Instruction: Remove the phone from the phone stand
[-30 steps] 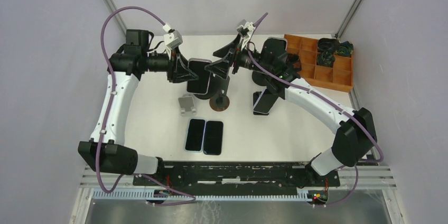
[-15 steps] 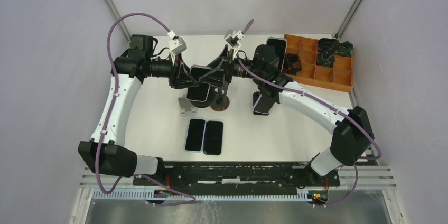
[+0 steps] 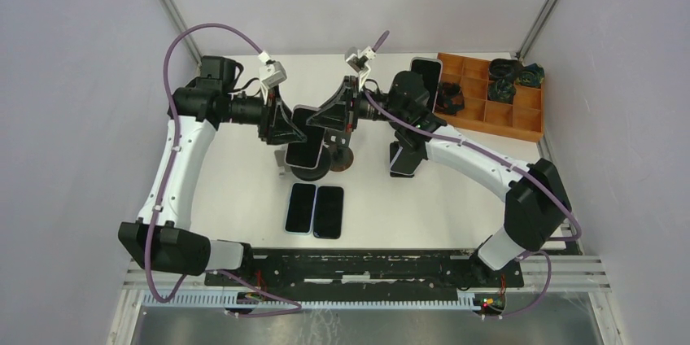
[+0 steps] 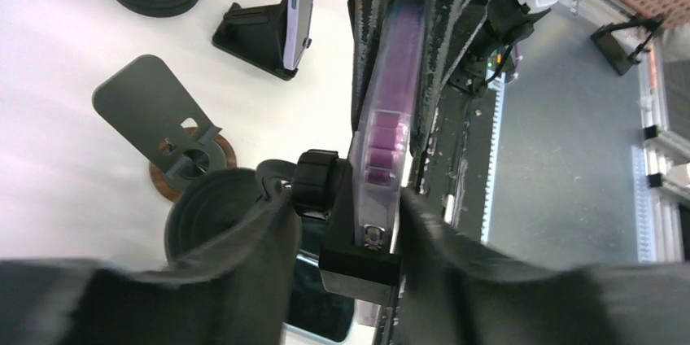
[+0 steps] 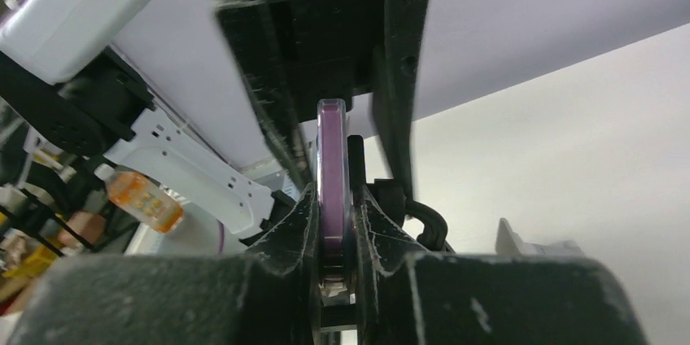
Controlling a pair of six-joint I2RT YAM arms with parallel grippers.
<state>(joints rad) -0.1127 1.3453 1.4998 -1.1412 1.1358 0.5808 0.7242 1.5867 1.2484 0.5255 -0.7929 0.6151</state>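
My left gripper needs to back off and grip the stand's neck (image 4: 272, 176) before pulling the phone out, because its fingers are around both the clamp and the phone's left side.
The phone (image 3: 304, 140), in a purple-edged clear case, sits in a black phone stand (image 3: 316, 169) at mid table. Edge-on in the left wrist view, the phone (image 4: 389, 109) rests in the stand's black clamp (image 4: 362, 262). My left gripper (image 3: 293, 127) is open: its fingers straddle the clamp and the phone's lower end, with a gap on the knob side. My right gripper (image 3: 323, 117) comes from the right. In the right wrist view this gripper (image 5: 334, 227) is shut on the phone (image 5: 332, 166), a finger pressed on each face.
Two dark phones (image 3: 314, 210) lie flat near the front. A grey stand (image 4: 155, 109) and a brown disc base (image 3: 343, 158) stand close by. Another phone on a black wedge stand (image 3: 404, 158) is to the right. An orange compartment tray (image 3: 498, 99) sits at the back right.
My right gripper has moved in and closed on the phone. My left gripper's jaws have widened. Phone and stand sit slightly nearer the front than a second ago.
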